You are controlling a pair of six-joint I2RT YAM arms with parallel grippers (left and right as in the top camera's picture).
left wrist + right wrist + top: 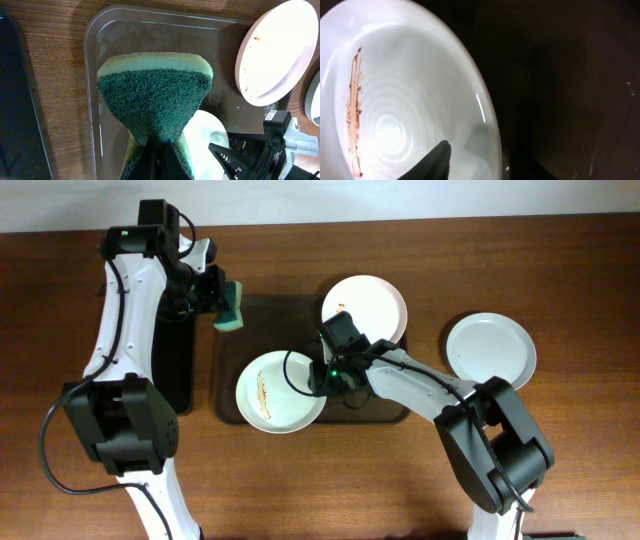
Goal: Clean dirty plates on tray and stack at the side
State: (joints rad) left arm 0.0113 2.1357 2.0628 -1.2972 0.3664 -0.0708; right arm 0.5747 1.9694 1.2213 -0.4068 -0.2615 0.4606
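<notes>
My right gripper will move the streaked plate farther in, as it sticks out over the brown tray's front edge, and grip the plate's rim (493, 125) before wiping starts.
A streaked white plate (275, 392) lies at the front left of the dark brown tray (300, 320). A second plate (365, 308) with crumbs rests on the tray's back right corner. A third plate (490, 350) lies on the table to the right. My left gripper (222, 298) is shut on a green sponge (232, 305) above the tray's back left corner; the left wrist view shows the sponge (155, 100) pinched in the fingers (160, 162). My right gripper (322, 375) is open and straddles the streaked plate's right rim (410, 100), one finger over its inside (490, 157).
A narrow glossy black tray (172, 360) lies left of the brown tray, under the left arm. The brown wooden table (560, 460) surrounds both trays. The right arm stretches across the brown tray's front right corner.
</notes>
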